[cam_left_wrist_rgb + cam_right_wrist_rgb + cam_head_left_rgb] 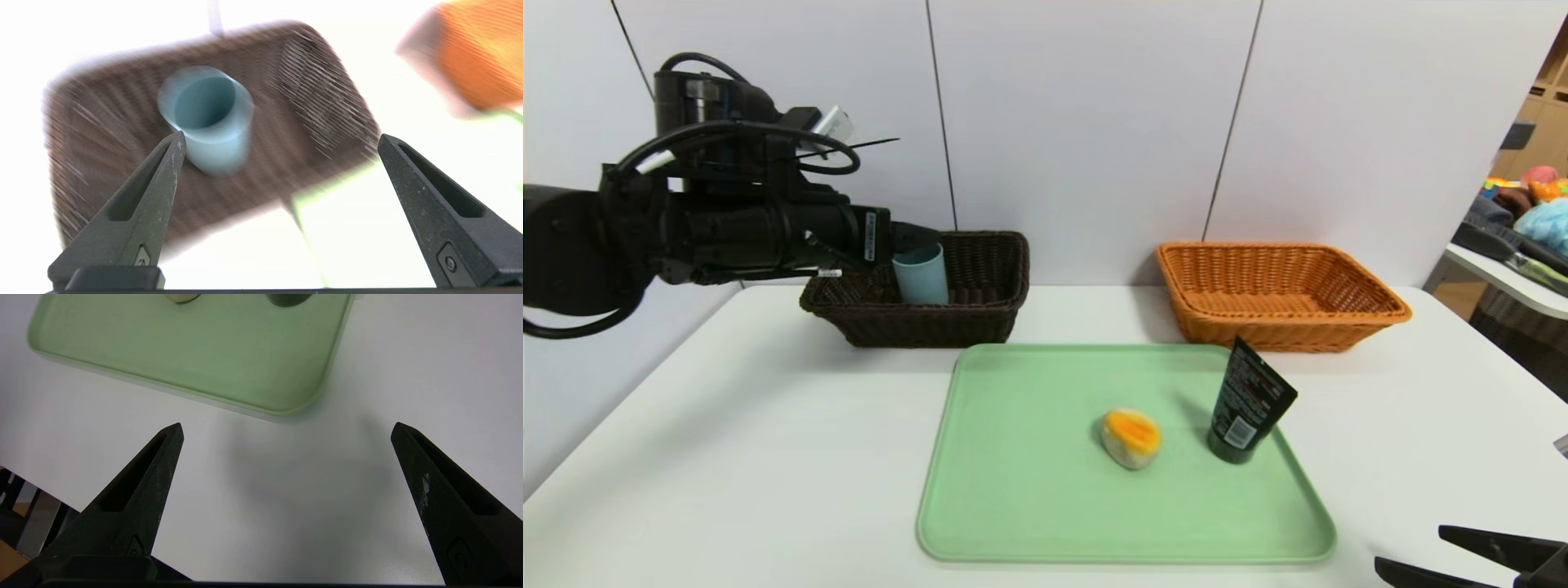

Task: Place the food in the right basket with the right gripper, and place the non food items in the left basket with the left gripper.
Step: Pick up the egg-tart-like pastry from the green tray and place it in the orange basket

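Observation:
The orange-and-cream piece of food is next for my right gripper, which should go to it and close on the food's near side (1147,447) (190,297) facing the black tube.
A light blue cup (920,273) stands in the dark brown left basket (988,314). My left gripper (913,238) hovers just above it, open; in the left wrist view the cup (206,118) sits free in the basket (310,94) beyond the spread fingers (171,163). On the green tray (1029,506) lie an orange-and-cream piece of food (1131,438) and an upright black tube (1248,402). The orange right basket (1282,298) holds nothing I can see. My right gripper (1462,555) rests low at the table's near right corner, open and holding nothing (288,430).
Both baskets stand against the white back wall, with the tray in front of them. The tray's near corner (286,404) lies just ahead of the right gripper. The table edge (36,486) is close beside it. A cluttered side table (1511,261) stands far right.

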{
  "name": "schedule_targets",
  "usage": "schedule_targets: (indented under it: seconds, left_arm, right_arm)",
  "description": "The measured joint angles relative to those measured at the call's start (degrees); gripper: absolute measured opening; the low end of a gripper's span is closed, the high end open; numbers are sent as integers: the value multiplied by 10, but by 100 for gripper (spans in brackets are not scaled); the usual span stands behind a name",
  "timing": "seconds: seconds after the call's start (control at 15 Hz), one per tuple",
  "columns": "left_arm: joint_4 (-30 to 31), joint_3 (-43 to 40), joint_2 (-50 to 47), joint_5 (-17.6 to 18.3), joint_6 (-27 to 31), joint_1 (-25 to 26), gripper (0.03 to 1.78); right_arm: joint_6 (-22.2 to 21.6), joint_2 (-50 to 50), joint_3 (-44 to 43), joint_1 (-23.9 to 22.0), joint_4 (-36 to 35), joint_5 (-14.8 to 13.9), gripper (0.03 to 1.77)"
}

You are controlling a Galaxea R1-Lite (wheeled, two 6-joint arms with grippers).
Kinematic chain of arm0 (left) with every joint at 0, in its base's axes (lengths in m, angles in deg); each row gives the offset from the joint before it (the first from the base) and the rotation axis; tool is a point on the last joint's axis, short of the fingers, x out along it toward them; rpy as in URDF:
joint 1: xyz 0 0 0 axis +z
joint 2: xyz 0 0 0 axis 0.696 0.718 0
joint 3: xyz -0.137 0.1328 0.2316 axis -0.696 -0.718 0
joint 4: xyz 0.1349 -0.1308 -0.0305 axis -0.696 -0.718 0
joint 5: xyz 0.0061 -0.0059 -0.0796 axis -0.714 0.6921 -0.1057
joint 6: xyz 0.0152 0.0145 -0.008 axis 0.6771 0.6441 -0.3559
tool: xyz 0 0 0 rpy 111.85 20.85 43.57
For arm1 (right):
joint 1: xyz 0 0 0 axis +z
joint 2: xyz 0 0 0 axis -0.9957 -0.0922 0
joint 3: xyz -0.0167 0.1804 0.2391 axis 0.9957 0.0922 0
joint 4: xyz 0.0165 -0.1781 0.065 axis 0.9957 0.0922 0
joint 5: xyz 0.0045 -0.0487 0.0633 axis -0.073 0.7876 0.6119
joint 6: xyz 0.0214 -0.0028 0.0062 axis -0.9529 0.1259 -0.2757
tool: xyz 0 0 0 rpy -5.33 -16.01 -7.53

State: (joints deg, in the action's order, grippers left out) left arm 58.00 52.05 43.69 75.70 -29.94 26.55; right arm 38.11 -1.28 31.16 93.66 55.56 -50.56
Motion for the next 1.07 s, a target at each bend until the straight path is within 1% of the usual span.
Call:
schedule_targets:
  seconds: [0.2,0.33,0.53,0.73,0.87,1.07]
  left_arm:
    - [-73,-63,-72,3,-26,-74,168]
    - [-88,-109,-111,4,-35,-131,169]
    - [-98,-167,-144,5,-35,-194,169]
    - [-97,-198,-147,15,-33,-221,169]
    - [-95,-203,-144,19,-25,-225,169]
    - [-95,-207,-142,18,2,-227,169]
  right_arm:
    - [3,-1,-6,6,-1,2,175]
    - [3,-1,-20,8,-1,2,175]
    - [4,-2,-46,20,0,1,175]
    - [6,-12,-81,59,2,1,175]
    - [7,-32,-107,97,0,-1,175]
    - [13,-78,-152,146,-1,-2,175]
